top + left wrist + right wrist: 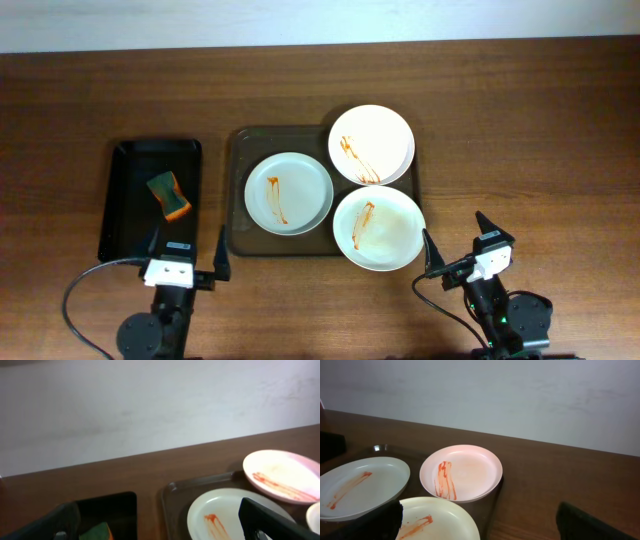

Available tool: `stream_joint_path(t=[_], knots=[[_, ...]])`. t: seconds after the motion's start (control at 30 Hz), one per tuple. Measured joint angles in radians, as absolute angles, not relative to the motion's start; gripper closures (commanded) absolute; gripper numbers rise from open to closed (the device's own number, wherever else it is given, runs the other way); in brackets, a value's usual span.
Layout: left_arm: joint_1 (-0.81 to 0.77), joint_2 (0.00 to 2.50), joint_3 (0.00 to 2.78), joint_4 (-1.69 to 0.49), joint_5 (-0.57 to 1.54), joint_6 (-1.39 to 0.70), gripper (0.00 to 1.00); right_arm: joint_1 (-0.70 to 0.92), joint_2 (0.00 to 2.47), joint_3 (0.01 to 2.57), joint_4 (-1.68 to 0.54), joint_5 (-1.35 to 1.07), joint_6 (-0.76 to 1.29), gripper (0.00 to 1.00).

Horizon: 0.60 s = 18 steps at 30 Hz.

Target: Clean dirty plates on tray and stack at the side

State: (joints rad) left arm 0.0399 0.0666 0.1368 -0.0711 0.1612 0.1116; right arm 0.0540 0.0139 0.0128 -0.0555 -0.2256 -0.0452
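Note:
Next, I close my left gripper on the middle (168, 192) of the green and orange sponge in the black tray.
Three white plates with orange-red sauce streaks lie on the brownish tray (240, 190): one at the left (289, 193), one at the back right (372, 144), one at the front right (379, 228) overhanging the tray's rim. My left gripper (187, 250) is open and empty near the table's front edge, in front of the black tray. My right gripper (458, 240) is open and empty, to the right of the front right plate. The left wrist view shows the left plate (225, 515) and the back plate (280, 475). The right wrist view shows all three plates (462, 472) (362, 485) (440, 522).
A smaller black tray (125, 200) stands left of the brownish tray and holds a green and orange sponge (170, 195). Bare wooden table lies to the right of the plates and along the back. A pale wall runs behind the table.

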Motion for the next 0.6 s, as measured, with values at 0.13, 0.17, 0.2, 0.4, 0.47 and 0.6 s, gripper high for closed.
stream_joint_path(t=[0.13,0.17,0.2,0.4,0.47,0.6], knots=[[0.040,0.092,0.187,-0.073,0.176,0.111,0.01,0.054,0.014,0.013,-0.056,-0.226,-0.045,0.02],[0.040,0.093,0.194,-0.072,0.178,0.111,0.01,0.054,0.014,0.013,-0.056,-0.226,-0.045,0.02],[0.040,0.093,0.197,-0.072,0.178,0.110,0.01,0.054,0.014,0.013,-0.056,-0.226,-0.046,0.02],[0.040,0.094,0.217,-0.088,0.181,0.108,0.01,0.054,0.014,0.013,-0.056,-0.226,-0.045,0.02],[0.040,0.094,0.224,-0.100,0.181,0.108,0.00,0.054,0.014,0.013,-0.056,-0.226,-0.045,0.02],[0.040,0.094,0.225,-0.114,0.181,0.108,0.00,0.054,0.014,0.013,-0.056,-0.226,-0.045,0.02]])
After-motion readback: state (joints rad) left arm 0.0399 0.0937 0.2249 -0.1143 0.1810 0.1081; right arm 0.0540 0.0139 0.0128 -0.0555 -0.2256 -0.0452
